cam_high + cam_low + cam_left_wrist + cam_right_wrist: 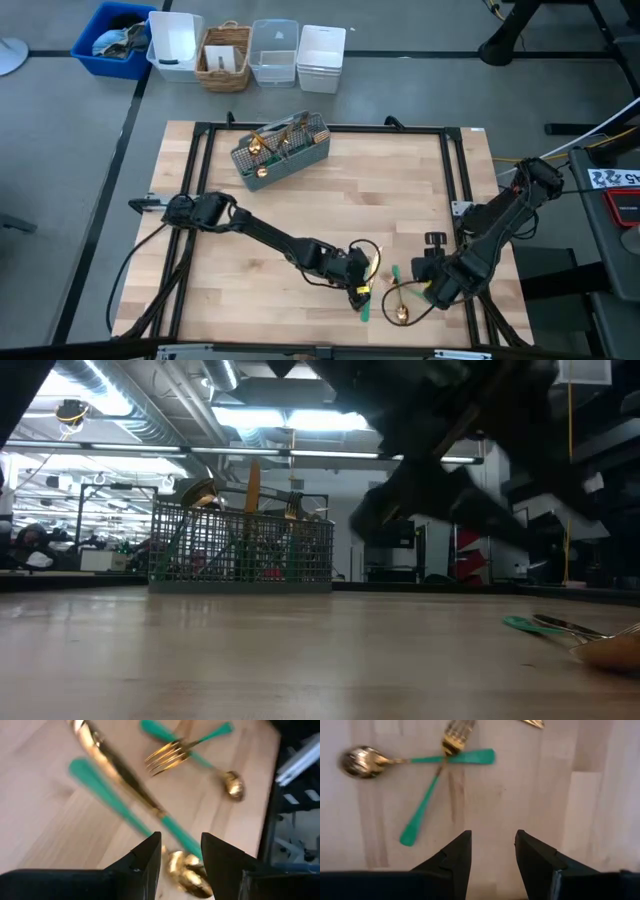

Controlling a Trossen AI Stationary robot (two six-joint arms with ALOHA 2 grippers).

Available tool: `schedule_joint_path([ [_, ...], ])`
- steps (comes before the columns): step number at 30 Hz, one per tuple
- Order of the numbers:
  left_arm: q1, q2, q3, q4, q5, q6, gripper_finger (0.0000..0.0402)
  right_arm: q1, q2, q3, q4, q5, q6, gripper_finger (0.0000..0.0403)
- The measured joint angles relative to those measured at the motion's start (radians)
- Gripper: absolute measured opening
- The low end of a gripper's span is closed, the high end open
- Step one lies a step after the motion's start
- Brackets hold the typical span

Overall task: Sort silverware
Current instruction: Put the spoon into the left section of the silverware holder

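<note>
My left gripper will close on the second spoon's gold neck (365, 284) (163, 848), where its teal handle ends, next to the knife.
Several gold-headed, teal-handled pieces of silverware lie near the table's near-right corner. A spoon (362, 762) and a fork (422, 807) lie crossed there. A knife (120, 775) and a second spoon (186, 875) lie side by side. My left gripper (360, 283) is open low over this pair, and the second spoon's bowl shows between its fingers (180, 840). My right gripper (428, 275) is open over bare wood (492, 837), just short of the crossed spoon and fork. More silverware stands in the grey mesh caddy (280, 150). My left gripper comes from above with a finger (145, 865) on each side of the second spoon's gold bowl (186, 875), which lies on the table. I cannot tell whether the fingers touch it.
The mesh caddy (240, 545) stands near the table's far edge, left of centre. Black frame rails (455, 180) run along the table's edges. Beyond the far edge stand a blue bin (115, 35), a wicker basket (225, 55) and plastic containers (320, 58). Bare wood (380, 190) lies mid-table.
</note>
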Motion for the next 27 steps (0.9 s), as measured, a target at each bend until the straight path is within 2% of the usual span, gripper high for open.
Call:
schedule_joint_path([
  [4,0.000,0.011,0.000,-0.009,-0.004,-0.096,0.0131,0.004,0.000,0.000,0.075,0.011,-0.016,0.0149],
  [12,-0.017,0.065,-0.001,0.058,0.026,-0.179,0.0131,0.003,0.001,0.000,0.132,0.011,-0.119,0.0149],
  [22,-0.018,0.075,-0.001,0.086,0.030,-0.184,0.0131,0.003,0.001,0.000,0.150,0.021,-0.120,0.0149],
  [27,-0.019,0.080,0.000,0.159,0.030,-0.157,0.0131,0.003,0.001,0.000,0.151,0.029,-0.121,0.0149],
])
